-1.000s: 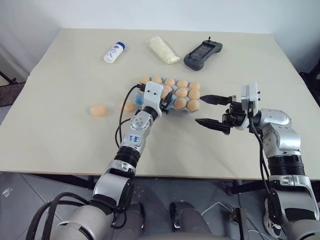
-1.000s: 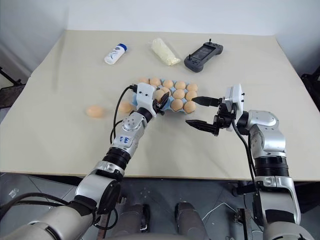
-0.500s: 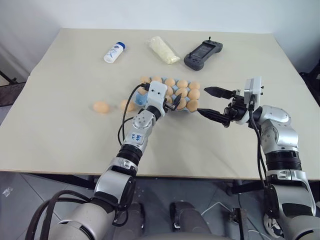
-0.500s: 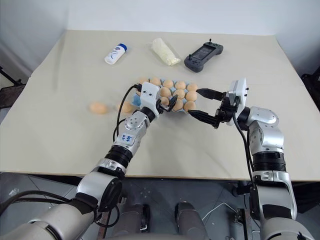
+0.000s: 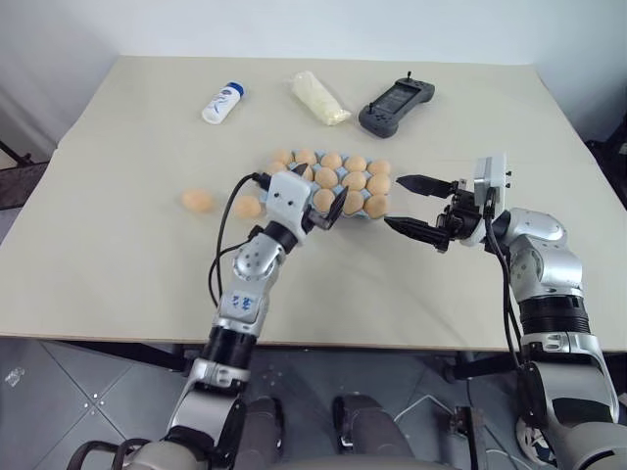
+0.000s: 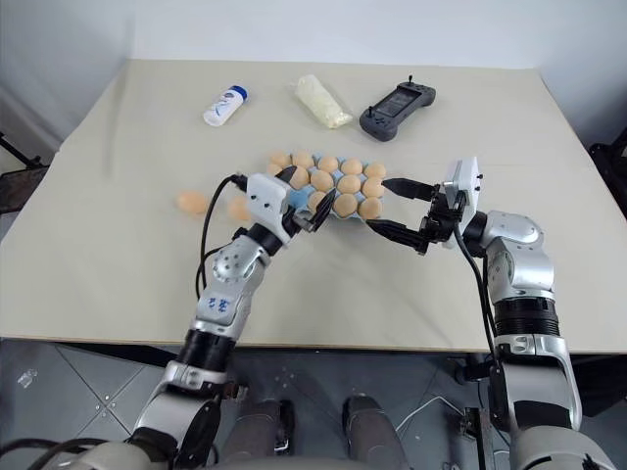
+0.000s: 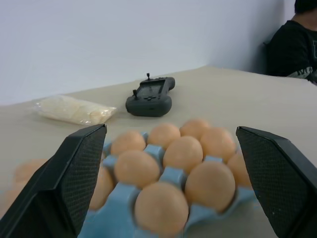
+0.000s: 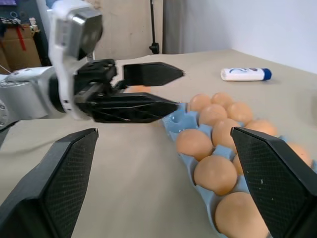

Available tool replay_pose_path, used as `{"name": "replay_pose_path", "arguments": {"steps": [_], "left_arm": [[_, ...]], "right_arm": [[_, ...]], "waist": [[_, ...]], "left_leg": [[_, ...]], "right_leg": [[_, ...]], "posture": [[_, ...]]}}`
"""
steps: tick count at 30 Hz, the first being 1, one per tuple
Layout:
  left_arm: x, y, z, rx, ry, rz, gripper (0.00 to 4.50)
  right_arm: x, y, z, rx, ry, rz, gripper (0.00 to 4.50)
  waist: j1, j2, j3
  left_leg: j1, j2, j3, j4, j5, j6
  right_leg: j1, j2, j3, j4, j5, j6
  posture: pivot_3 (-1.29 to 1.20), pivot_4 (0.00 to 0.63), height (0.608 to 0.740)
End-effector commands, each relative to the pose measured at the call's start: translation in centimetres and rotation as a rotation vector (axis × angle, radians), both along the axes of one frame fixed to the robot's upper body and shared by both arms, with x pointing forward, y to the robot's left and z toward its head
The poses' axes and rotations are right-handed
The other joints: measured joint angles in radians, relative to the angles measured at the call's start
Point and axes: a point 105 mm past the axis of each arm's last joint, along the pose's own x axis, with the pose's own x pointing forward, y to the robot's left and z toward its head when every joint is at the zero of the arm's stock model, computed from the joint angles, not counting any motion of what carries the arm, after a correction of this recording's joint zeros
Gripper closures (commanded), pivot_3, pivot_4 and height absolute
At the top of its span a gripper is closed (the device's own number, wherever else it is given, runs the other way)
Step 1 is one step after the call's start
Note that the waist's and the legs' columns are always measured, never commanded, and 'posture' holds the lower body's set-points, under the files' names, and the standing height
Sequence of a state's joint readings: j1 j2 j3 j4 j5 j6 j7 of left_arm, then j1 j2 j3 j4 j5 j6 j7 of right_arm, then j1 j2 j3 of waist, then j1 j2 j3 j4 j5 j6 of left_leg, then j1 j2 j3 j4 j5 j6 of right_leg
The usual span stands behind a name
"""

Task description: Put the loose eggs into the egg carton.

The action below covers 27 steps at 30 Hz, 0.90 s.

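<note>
The loose egg (image 5: 197, 201) lies farther out from the light blue egg carton. My left gripper grabs its sides next.
The light blue egg carton (image 7: 171, 175) sits mid-table, its cups holding several pale orange eggs. Two loose eggs lie on the table to its left, one (image 5: 197, 201) farther out and one (image 5: 247, 207) close to the carton's left end. My left gripper (image 5: 322, 196) hovers at the carton's near-left corner, open and empty, its fingers (image 7: 74, 168) spread wide before the eggs. My right gripper (image 5: 396, 203) is open and empty just right of the carton, pointing left at it. The right wrist view shows the left gripper (image 8: 148, 89) beside the carton (image 8: 174, 120).
A white bottle with a blue cap (image 5: 222, 101), a white plastic-wrapped packet (image 5: 319, 97) and a dark grey controller (image 5: 396, 103) lie along the far side of the table. A person in black (image 7: 297, 44) sits beyond the table's far right.
My left gripper has gone from half-open to fully open and has drawn back from over the carton toward the near-left. The right gripper has held its place, open.
</note>
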<state>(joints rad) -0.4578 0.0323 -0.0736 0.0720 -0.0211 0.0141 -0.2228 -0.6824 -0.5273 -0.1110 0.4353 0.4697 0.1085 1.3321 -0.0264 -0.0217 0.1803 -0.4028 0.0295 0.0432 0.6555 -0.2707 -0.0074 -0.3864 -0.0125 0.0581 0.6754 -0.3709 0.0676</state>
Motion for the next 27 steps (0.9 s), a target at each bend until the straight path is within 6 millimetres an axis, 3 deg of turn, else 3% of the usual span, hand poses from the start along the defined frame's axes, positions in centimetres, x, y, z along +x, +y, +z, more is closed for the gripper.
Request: {"name": "replay_pose_path", "arguments": {"steps": [1,11,16,23,27], "left_arm": [[-1.8,1.7,1.2,-0.046,-0.035,0.041,0.04],[-8.2,11.1,-4.7,-0.063,0.153,0.232,0.04],[-9.9,16.4,-5.7,-0.028,0.196,0.356,0.04],[-10.0,18.2,-4.8,0.023,0.179,0.346,0.04],[-7.4,21.3,-3.1,0.026,0.185,0.423,0.04]], "right_arm": [[-0.4,0.2,1.0,0.013,-0.042,0.048,0.00],[0.2,0.8,0.6,-0.013,-0.014,0.069,0.00],[0.4,1.0,0.5,-0.018,-0.010,0.083,0.00],[0.6,1.3,0.5,-0.020,-0.010,0.091,0.00],[0.6,1.5,0.5,-0.023,-0.008,0.095,0.00]], "waist": [[0.000,0.000,0.000],[-0.005,0.000,0.000],[-0.005,0.000,0.000],[-0.005,0.001,0.000],[-0.004,0.001,0.001]], "left_leg": [[0.000,0.000,0.000,0.000,0.000,0.000],[0.004,0.001,0.000,-0.003,0.000,0.001],[0.012,0.001,0.000,-0.008,0.000,0.002],[0.010,0.000,0.000,-0.011,-0.002,0.002],[0.010,0.001,-0.001,-0.012,-0.002,0.002]], "right_leg": [[0.001,0.000,0.000,0.000,0.000,0.000],[0.004,0.000,0.000,-0.003,0.001,-0.001],[0.012,-0.001,-0.001,-0.011,0.002,-0.002],[0.012,-0.002,-0.001,-0.016,0.002,-0.003],[0.011,-0.002,-0.002,-0.016,0.002,-0.003]], "posture": [[0.00,0.150,0.740],[0.00,0.150,0.740],[0.00,0.150,0.740],[0.00,0.150,0.740],[0.00,0.150,0.740]]}}
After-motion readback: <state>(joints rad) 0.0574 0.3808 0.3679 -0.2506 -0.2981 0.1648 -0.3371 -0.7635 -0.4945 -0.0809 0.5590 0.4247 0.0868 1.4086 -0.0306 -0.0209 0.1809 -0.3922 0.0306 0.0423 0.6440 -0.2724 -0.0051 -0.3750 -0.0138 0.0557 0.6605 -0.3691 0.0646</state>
